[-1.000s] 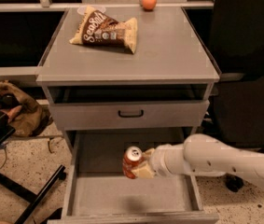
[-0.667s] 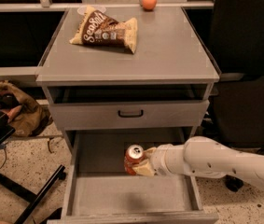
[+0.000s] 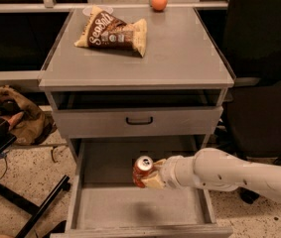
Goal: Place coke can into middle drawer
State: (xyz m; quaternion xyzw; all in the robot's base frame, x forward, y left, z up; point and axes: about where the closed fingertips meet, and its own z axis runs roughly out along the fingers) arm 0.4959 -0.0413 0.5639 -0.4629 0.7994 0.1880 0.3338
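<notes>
Next, I should lower the coke can, still upright above the drawer, to the bottom of the open middle drawer, toward the front edge (image 3: pixel 151 204); it's too early to open my gripper.
The coke can (image 3: pixel 142 169), red with a silver top, is held upright above the floor of the open middle drawer (image 3: pixel 140 205), near its middle. My gripper (image 3: pixel 152 175) comes in from the right on a white arm and is shut on the can's right side. A cream finger (image 3: pixel 155 181) shows against the can's lower right side. The can's shadow falls on the drawer floor below it.
A brown chip bag (image 3: pixel 111 31) and an orange fruit (image 3: pixel 159 1) lie on the cabinet top (image 3: pixel 179 53). The drawer front with a black handle (image 3: pixel 139 120) is above the open drawer. A black chair (image 3: pixel 259 113) stands at the right, black stand legs at the left.
The can and gripper have shifted very slightly; otherwise the scene is the same.
</notes>
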